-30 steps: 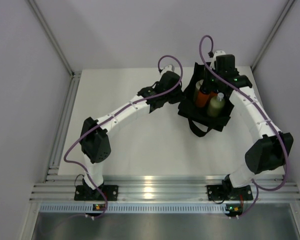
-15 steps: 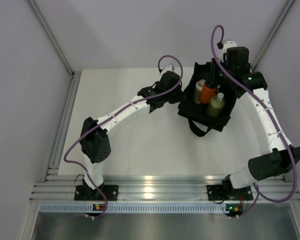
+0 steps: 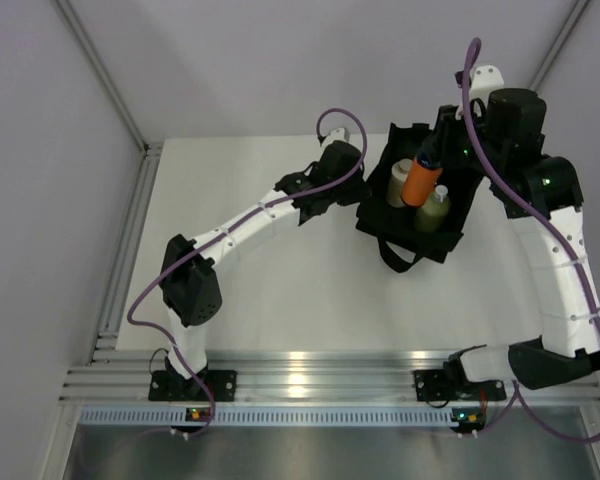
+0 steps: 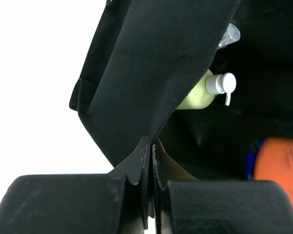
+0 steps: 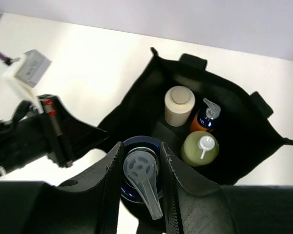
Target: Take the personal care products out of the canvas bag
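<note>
The orange bottle is to go on the white table (image 3: 321,317). I should put it down near the middle of the front rail with my right gripper.
The black canvas bag (image 3: 448,238) stands open at the table's back right. My left gripper (image 3: 364,194) is shut on the bag's left rim (image 4: 136,92), jaws pinched on the fabric (image 4: 151,146). My right gripper (image 3: 430,160) is shut on the dark blue cap (image 5: 136,146) of an orange bottle (image 3: 418,185) and holds it above the bag's opening. Inside the bag stand the beige cylinder (image 5: 179,105), the second orange bottle (image 5: 203,122) and the yellow-green pump bottle (image 5: 200,148). The beige cylinder (image 3: 401,183) and yellow-green bottle (image 3: 432,212) also show from above. The pump bottle (image 4: 198,95) shows past the rim.
A black strap handle (image 3: 400,258) lies on the white table in front of the bag. An aluminium rail (image 3: 130,240) runs along the table's left edge and another along the front (image 3: 300,385). Grey walls close in the sides and back.
My right gripper has risen and drawn back to the right, lifting the orange bottle up out of the bag. The left arm has not moved and still pinches the rim.
</note>
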`<state>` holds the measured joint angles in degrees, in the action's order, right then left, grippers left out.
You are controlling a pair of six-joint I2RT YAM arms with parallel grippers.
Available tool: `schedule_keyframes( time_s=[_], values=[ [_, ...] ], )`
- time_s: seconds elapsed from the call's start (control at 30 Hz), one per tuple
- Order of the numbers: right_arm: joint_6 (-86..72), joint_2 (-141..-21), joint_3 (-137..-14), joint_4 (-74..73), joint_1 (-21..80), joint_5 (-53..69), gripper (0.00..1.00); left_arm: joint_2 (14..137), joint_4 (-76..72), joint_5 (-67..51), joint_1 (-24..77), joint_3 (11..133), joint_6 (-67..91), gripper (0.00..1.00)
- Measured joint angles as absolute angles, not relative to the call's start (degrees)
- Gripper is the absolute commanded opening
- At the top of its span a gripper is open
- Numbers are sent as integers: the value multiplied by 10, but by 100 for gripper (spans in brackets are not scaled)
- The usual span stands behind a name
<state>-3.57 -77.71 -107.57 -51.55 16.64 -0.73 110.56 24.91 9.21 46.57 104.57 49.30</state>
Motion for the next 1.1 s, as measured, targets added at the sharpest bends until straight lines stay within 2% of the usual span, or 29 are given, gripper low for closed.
schedule_keyframes(
  time_s=[0.23,0.5,0.77,1.1],
  values=[
    [-14,-750,-1089,-539,210,20,0,1106,251,100,466,1051,482,0],
    [22,-744,-1082,-554,320,31,0,1108,253,102,466,1054,478,0],
    [16,-693,-981,-527,399,24,0,1108,255,104,466,1056,476,0],
    [-3,-637,-825,-425,469,19,0,1108,256,104,466,1056,468,0]
  ],
)
